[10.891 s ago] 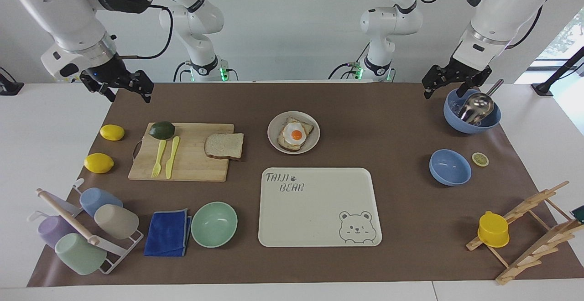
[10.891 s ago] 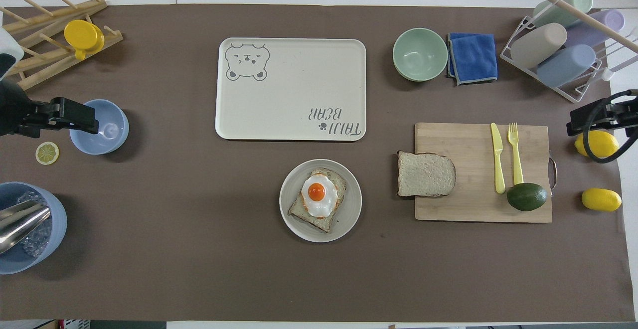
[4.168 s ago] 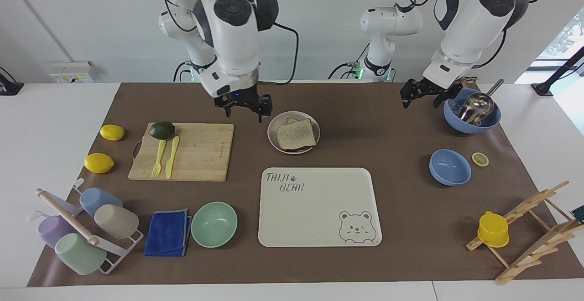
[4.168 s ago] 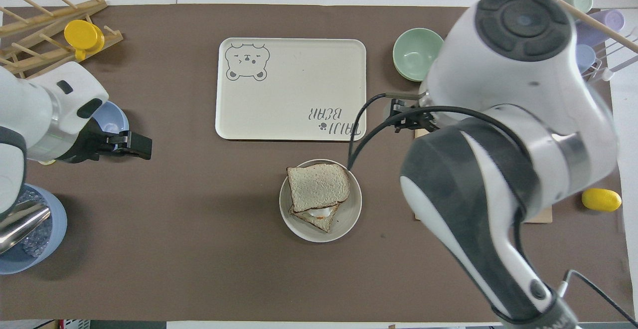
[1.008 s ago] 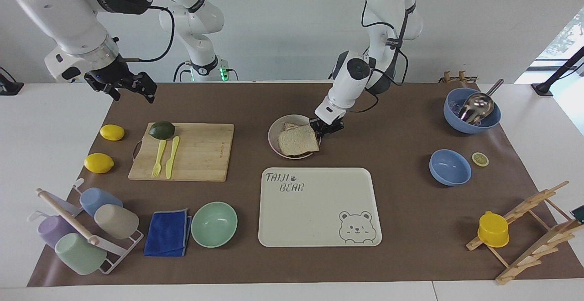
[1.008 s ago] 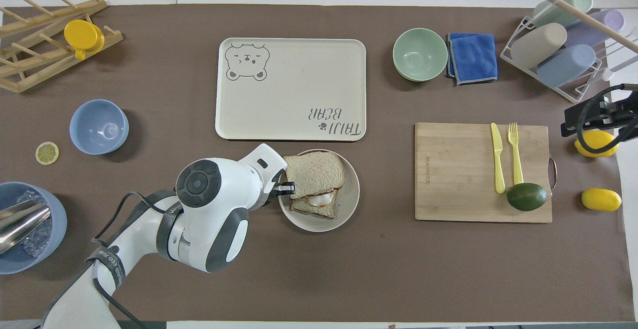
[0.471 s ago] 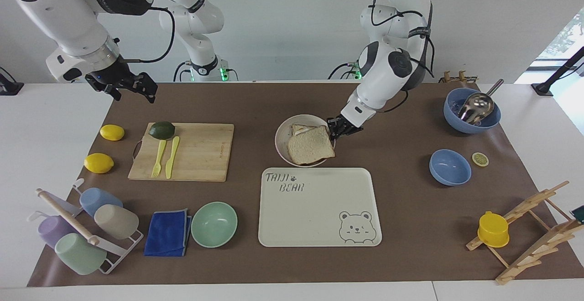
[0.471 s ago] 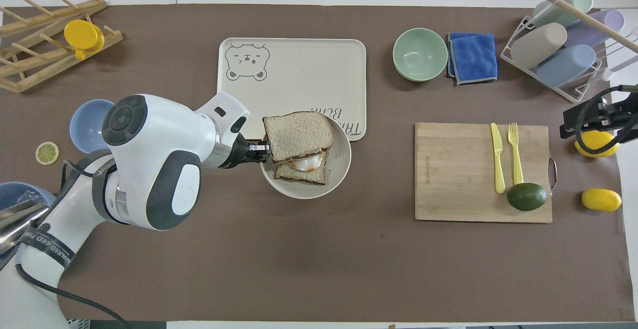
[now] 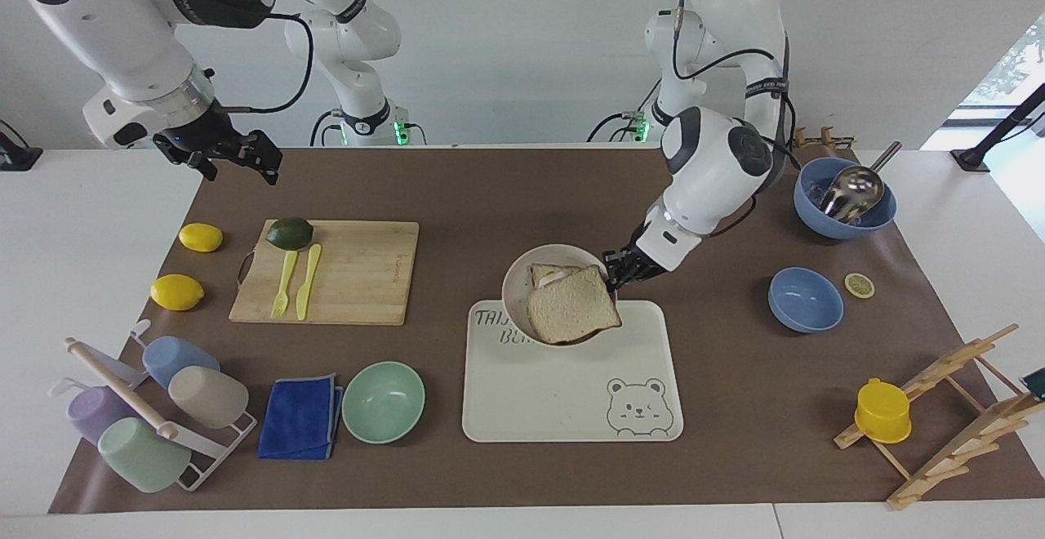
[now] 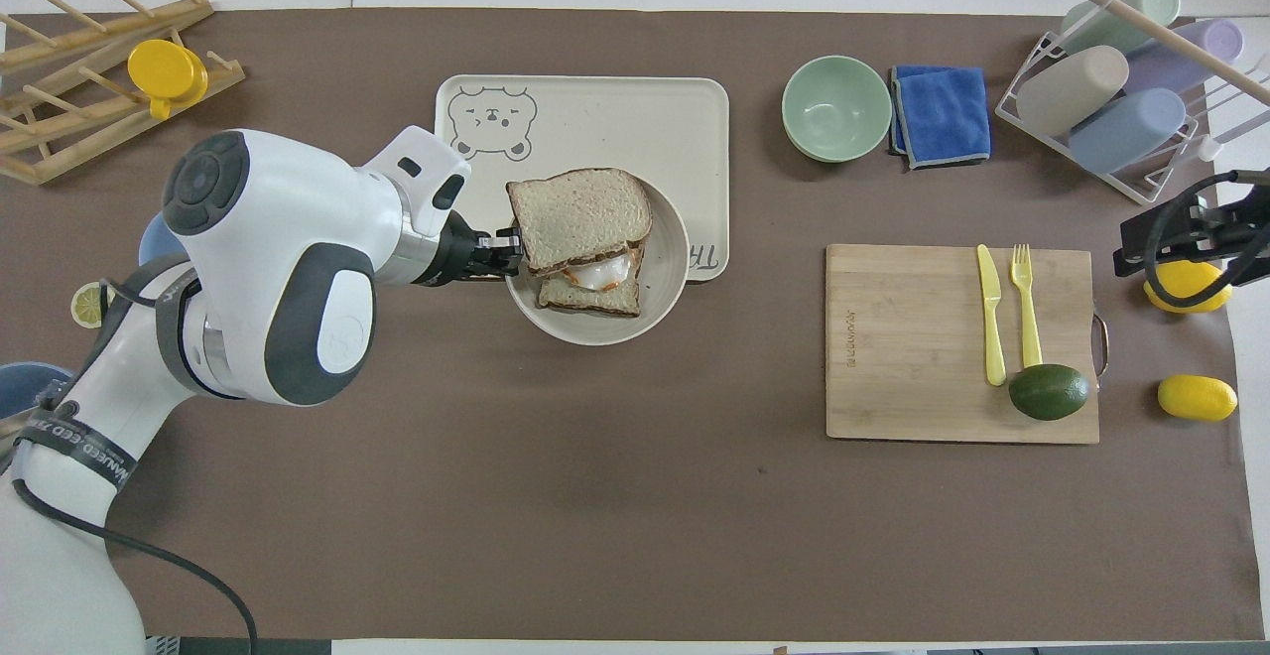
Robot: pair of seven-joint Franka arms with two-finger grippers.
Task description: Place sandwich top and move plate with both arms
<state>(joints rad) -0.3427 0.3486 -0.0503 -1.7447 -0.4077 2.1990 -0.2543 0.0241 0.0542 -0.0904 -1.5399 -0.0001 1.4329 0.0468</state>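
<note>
The robot's left gripper will release the beige-grey plate in the middle of the cream bear tray (image 10: 580, 185), next to the bear drawing. The plate is now tilted above the tray's edge.
The beige-grey plate (image 9: 516, 278) carries the egg toast (image 9: 545, 275) with the sandwich top (image 9: 571, 314) lying on it, slightly askew. My left gripper (image 9: 614, 271) is shut on the plate's rim at the left arm's end and holds the plate, tilted, in the air over the robot-side edge of the cream bear tray (image 9: 571, 408). In the overhead view the left gripper (image 10: 501, 250) grips the plate (image 10: 667, 278) beside the sandwich top (image 10: 580, 208). My right gripper (image 9: 237, 155) waits open and empty in the air over the table corner at the right arm's end.
A wooden cutting board (image 9: 351, 278) with avocado, fork and knife lies toward the right arm's end, with two lemons (image 9: 177, 291) beside it. A mint bowl (image 9: 383, 402), blue cloth and cup rack lie farther out. Two blue bowls (image 9: 805, 300) and a wooden rack (image 9: 947, 408) stand toward the left arm's end.
The left gripper has lifted the plate with the sandwich off the table and carried it away from the robots, over the tray's edge. The right arm has stayed still.
</note>
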